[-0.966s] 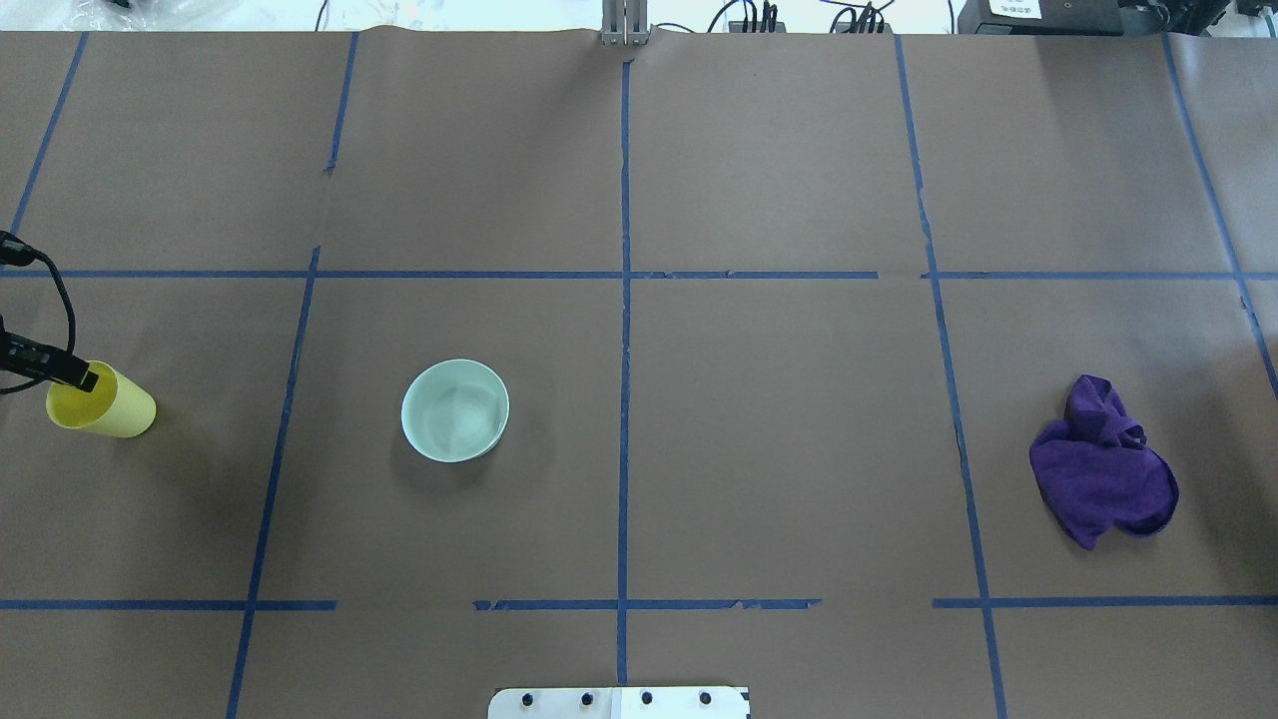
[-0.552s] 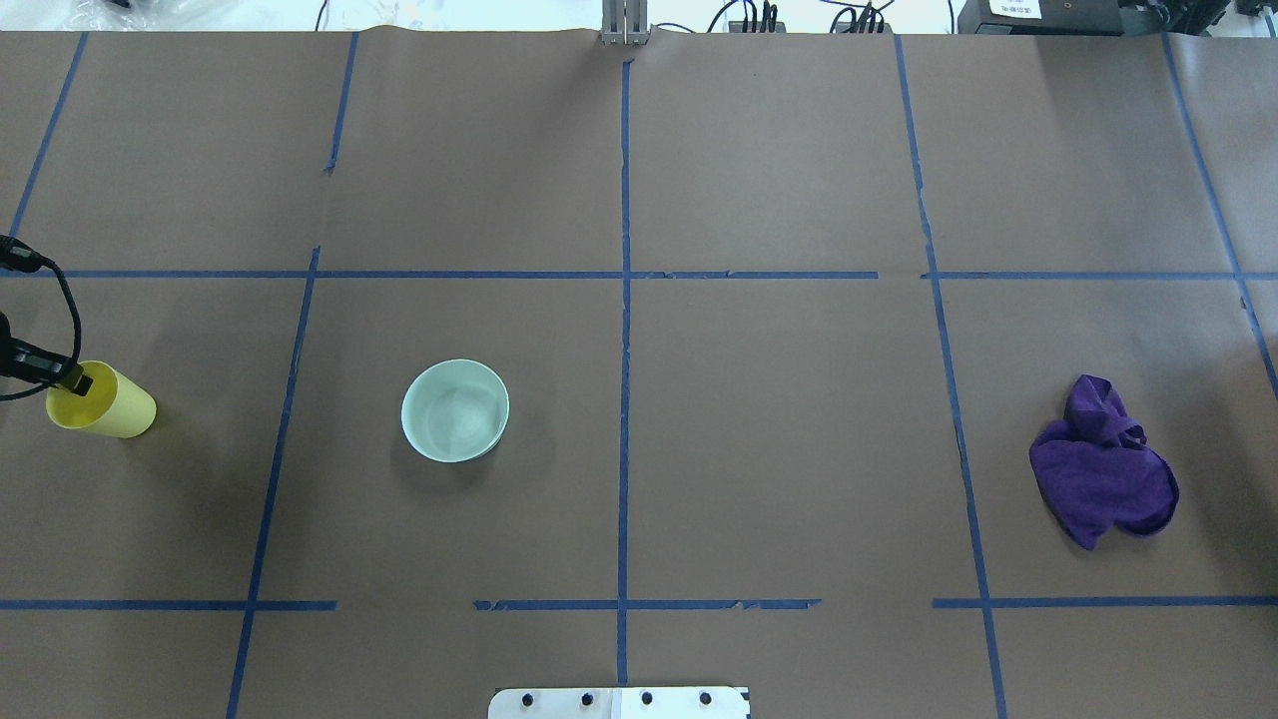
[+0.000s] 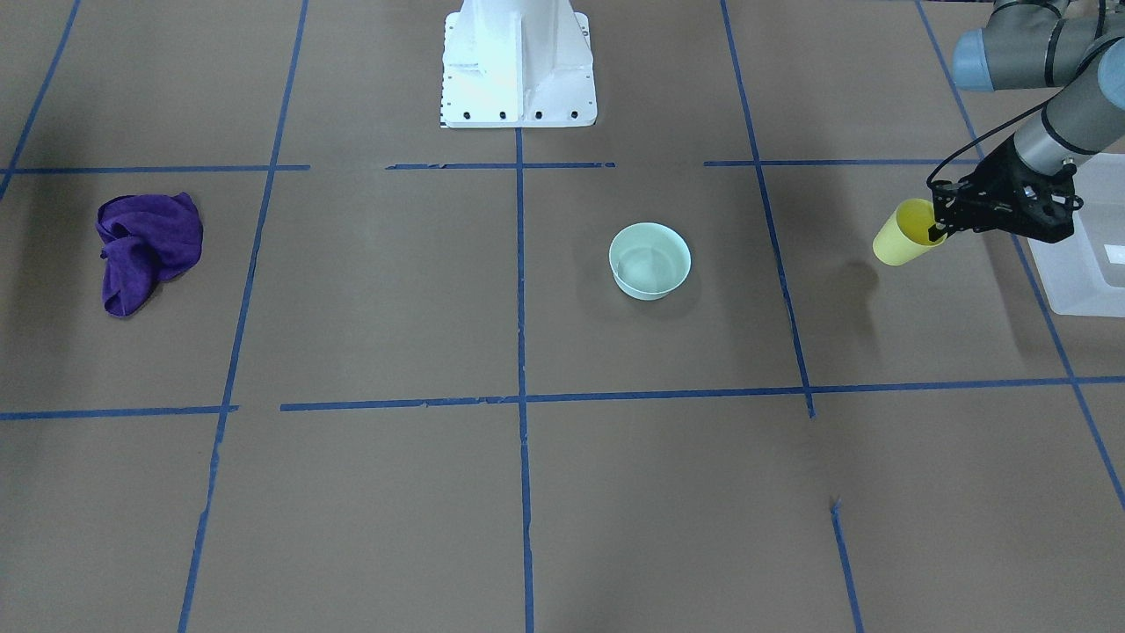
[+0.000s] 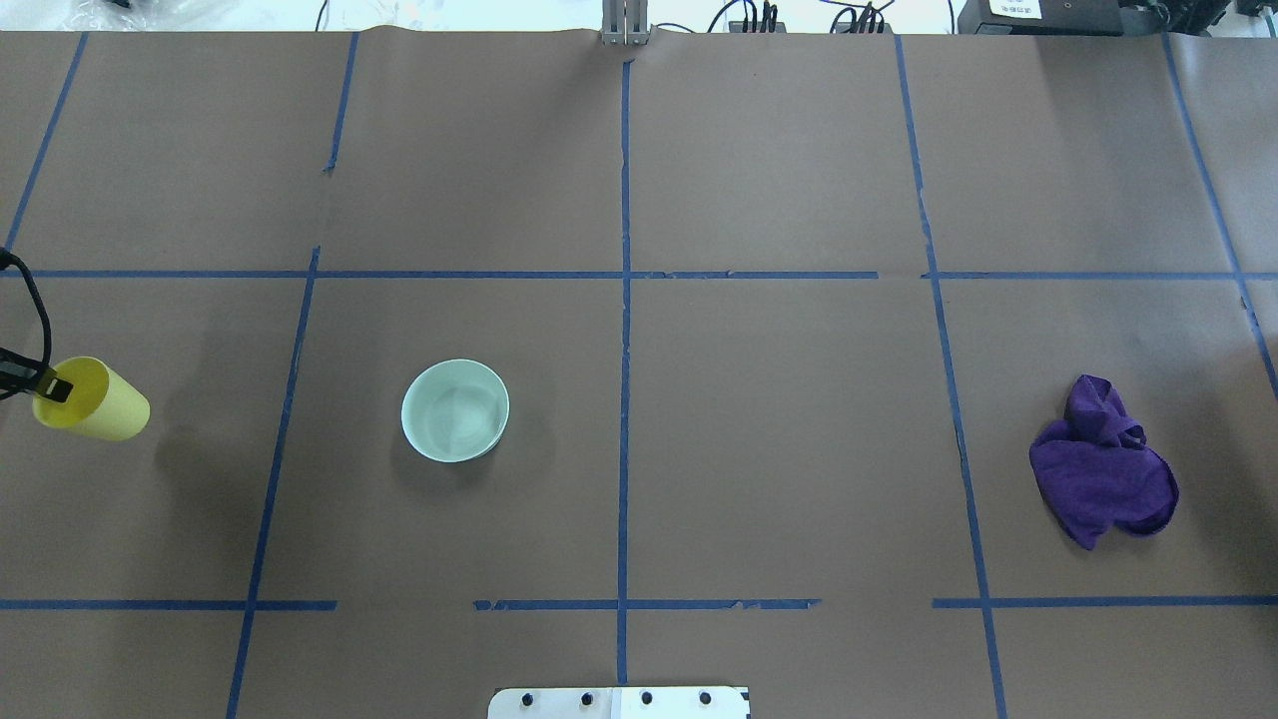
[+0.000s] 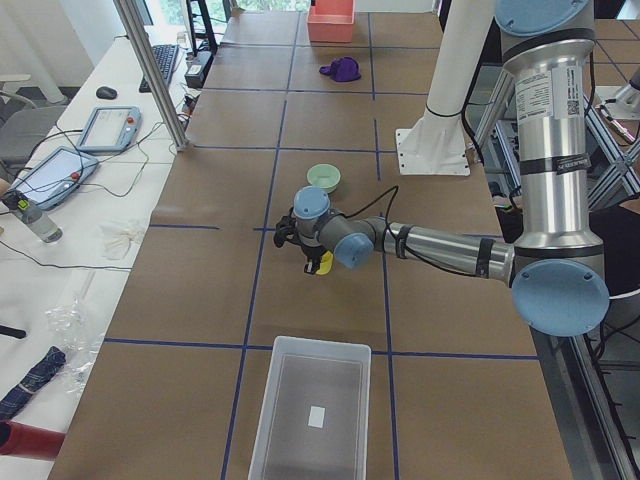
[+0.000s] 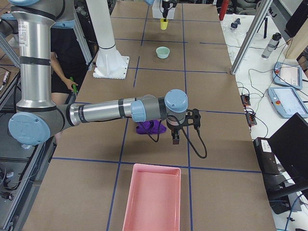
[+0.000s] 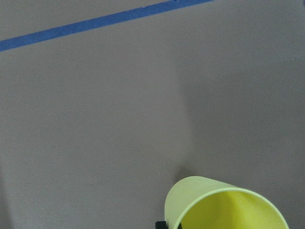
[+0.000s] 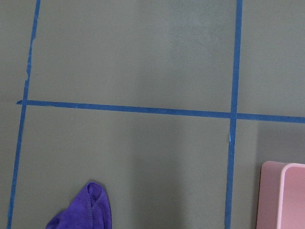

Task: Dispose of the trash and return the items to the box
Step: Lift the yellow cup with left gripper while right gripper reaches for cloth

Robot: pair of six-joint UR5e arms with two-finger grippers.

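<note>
The robot's right gripper will next close on the crumpled fold [image 3: 116, 236] of the purple cloth, on the side of the cloth toward the pink tray.
The yellow cup [image 4: 100, 407] hangs tilted above the table at its far left, its mouth turned toward the arm. My left gripper [image 4: 52, 386] is shut on the cup's rim, one finger inside. It shows in the front view [image 3: 935, 232] with the cup [image 3: 898, 237], just short of the translucent box [image 3: 1068, 272]. The left side view shows the cup [image 5: 323, 265] up the table from the box [image 5: 290, 400]. The cup fills the bottom of the left wrist view [image 7: 224, 205]. My right gripper [image 6: 175, 138] hovers beside the purple cloth [image 6: 150, 127]; I cannot tell whether it is open.
A pale green bowl [image 4: 455, 410] stands left of the table's middle. The purple cloth [image 4: 1103, 474] lies crumpled at the right. A pink tray [image 6: 151, 199] sits at the right end of the table. Blue tape lines cross the brown paper.
My left gripper has carried the yellow cup a little further left, toward the table's left end. The bowl and cloth have not moved.
</note>
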